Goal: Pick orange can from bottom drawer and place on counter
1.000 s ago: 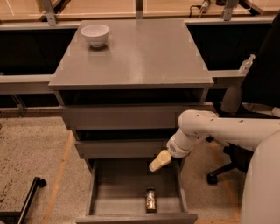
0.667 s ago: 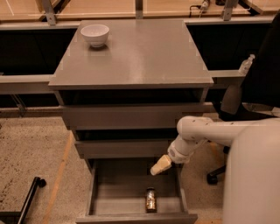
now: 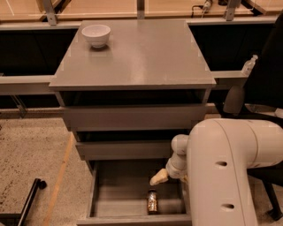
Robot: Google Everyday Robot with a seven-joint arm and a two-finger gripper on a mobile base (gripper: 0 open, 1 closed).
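The orange can's upper part (image 3: pixel 152 197) in the open bottom drawer will be next for my gripper to go to and close on.
The orange can (image 3: pixel 152 201) lies on its side on the floor of the open bottom drawer (image 3: pixel 117 192), near its front wall and right of the middle. My gripper (image 3: pixel 158 178) hangs inside the drawer, just above and slightly behind the can, without touching it. My white arm (image 3: pixel 221 172) fills the lower right and hides the drawer's right side. The grey counter (image 3: pixel 137 53) tops the cabinet, with a white bowl (image 3: pixel 96 34) at its back left corner.
Two shut grey drawer fronts (image 3: pixel 132 117) sit above the open drawer. A black office chair (image 3: pixel 265 88) stands at the right with a small bottle (image 3: pixel 249 65) beside it. A black bar (image 3: pixel 26 201) lies on the speckled floor at lower left. Pale wooden tabletops (image 3: pixel 88 5) run along the back.
My arm has swung in closer to the camera, now covering much more of the right side. The gripper has sunk lower into the drawer, nearer the can. The can has not moved.
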